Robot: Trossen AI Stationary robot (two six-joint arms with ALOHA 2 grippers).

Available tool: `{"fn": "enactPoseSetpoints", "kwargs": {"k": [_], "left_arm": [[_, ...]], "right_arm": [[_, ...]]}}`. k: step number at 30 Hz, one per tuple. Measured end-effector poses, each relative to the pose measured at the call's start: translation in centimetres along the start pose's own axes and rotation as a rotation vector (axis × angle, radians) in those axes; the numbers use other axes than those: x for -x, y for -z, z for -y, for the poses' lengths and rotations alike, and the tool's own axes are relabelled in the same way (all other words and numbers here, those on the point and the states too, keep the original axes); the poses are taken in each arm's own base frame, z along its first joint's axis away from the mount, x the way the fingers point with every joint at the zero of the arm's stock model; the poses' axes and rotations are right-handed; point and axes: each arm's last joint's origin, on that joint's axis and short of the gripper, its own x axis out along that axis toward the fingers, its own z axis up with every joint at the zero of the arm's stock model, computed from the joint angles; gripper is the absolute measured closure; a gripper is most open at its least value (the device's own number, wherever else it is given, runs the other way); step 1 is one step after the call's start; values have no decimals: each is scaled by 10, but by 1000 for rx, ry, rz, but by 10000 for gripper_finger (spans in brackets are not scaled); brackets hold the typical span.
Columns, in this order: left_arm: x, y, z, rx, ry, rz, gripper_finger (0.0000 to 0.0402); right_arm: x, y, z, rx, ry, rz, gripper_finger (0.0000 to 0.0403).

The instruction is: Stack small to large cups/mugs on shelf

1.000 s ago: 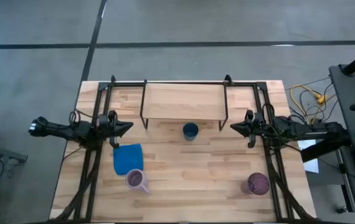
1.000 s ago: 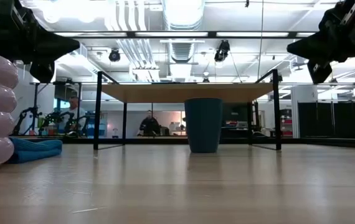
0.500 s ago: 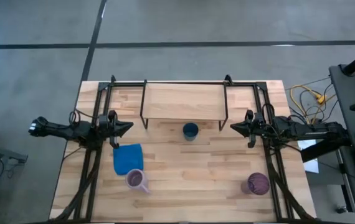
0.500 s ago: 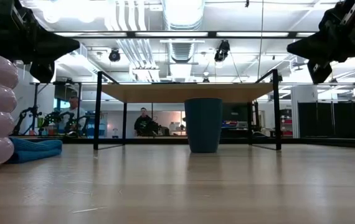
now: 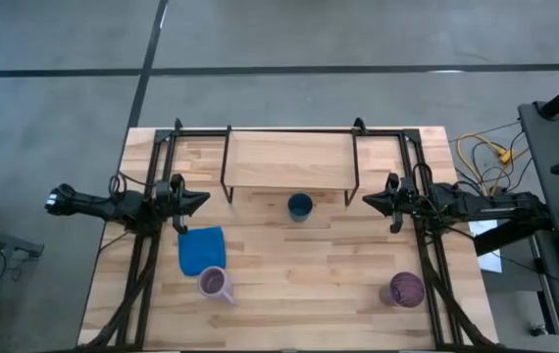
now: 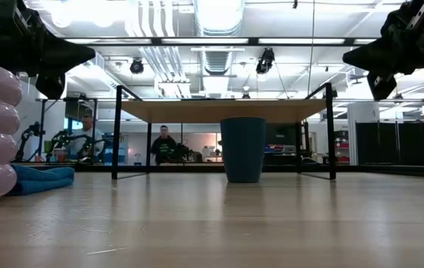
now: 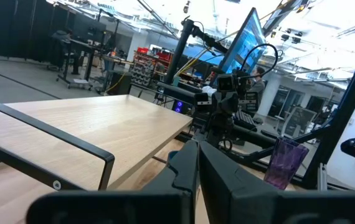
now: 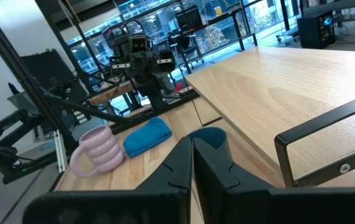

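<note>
The small dark blue cup in front of the shelf is next for my right gripper, which should go there and close on the cup's rim (image 5: 299, 214) (image 8: 190, 133).
A small dark blue cup (image 5: 300, 206) stands upright on the table just in front of the shelf (image 5: 289, 160); it also shows in the low view (image 6: 242, 149). A pale lavender ribbed mug (image 5: 216, 283) stands near the front left, and it shows in the right wrist view (image 8: 99, 149). A dark purple tumbler (image 5: 406, 289) stands at the front right, and it shows in the left wrist view (image 7: 283, 163). My left gripper (image 5: 204, 200) is shut and empty above the table's left side. My right gripper (image 5: 366, 201) is shut and empty above the right side.
A flat blue cloth (image 5: 202, 248) lies on the table beside the lavender mug. Black frame rails (image 5: 289, 130) run along the table's back and sides. People show in the room beyond the table (image 6: 164, 143).
</note>
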Motion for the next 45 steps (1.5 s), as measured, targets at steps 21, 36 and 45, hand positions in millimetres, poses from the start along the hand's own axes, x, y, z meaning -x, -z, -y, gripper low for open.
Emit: {"fn": "enactPoseSetpoints", "kwargs": {"k": [21,36,45], "left_arm": [[0,-2,-2,-90,-76,27,401],[-8,-116,37,-326,43,-231,401],[-52,-194,80,-381,9,-448,401]], "right_arm": [[0,-5,4,-6,178,103,394],[-14,-112,-47,181,107,205,394],[-70,-159,-82,298,295,-439,394]]}}
